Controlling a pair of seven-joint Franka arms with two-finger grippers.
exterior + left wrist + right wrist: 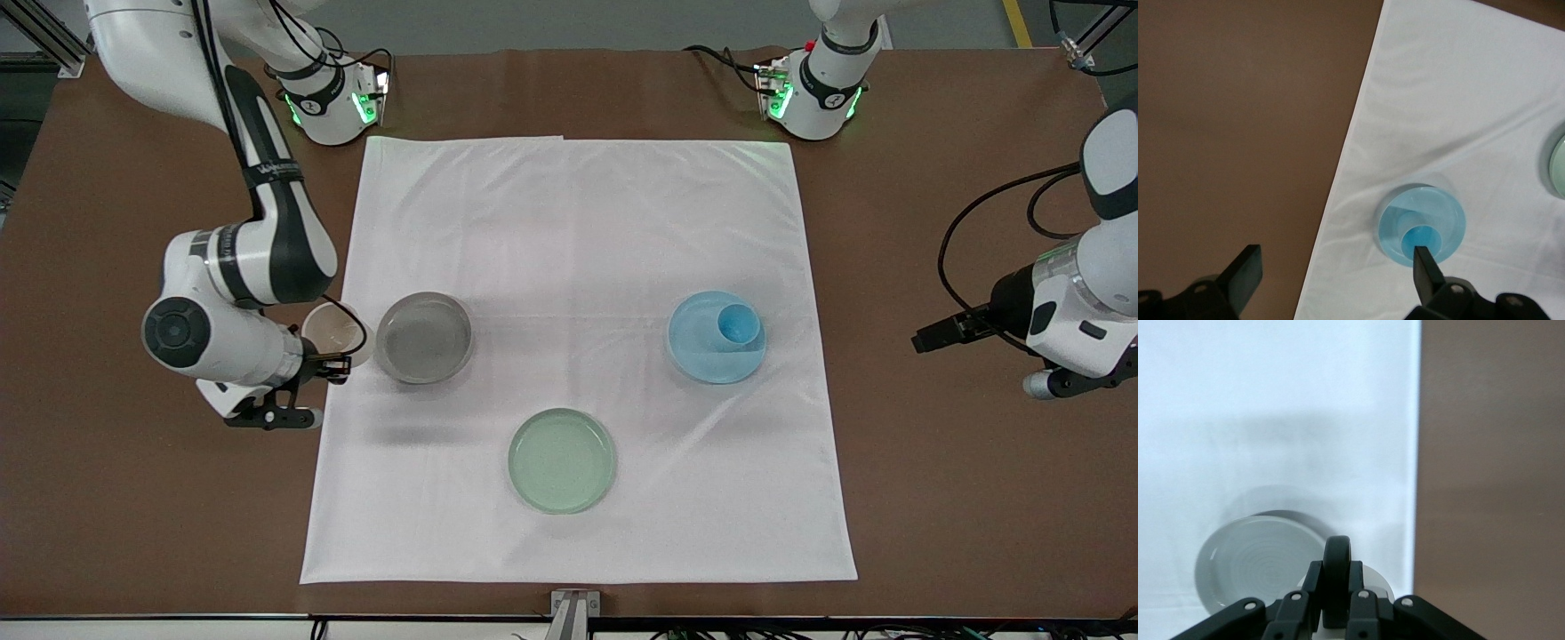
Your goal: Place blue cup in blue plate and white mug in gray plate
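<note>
Next, my right gripper releases the white mug upright on the middle of the gray plate [423,335] [1262,563].
The white mug [333,331] is beside the gray plate [424,338], at the cloth's edge toward the right arm's end. My right gripper [327,363] is shut on the mug's black handle [1336,573]. The mug's white body [1373,581] shows next to the gray plate [1255,567] in the right wrist view. I cannot tell whether the mug rests on the cloth. The blue cup [739,324] stands upright in the blue plate [698,351]. My left gripper [932,340] is open and empty over the bare table. The left wrist view shows it [1335,273], the cup [1421,239] and the plate [1439,210].
A pale green plate [562,460] lies on the white cloth [578,222], nearer the front camera than the other two plates. The brown table [960,498] surrounds the cloth. Both arm bases stand along the table's back edge.
</note>
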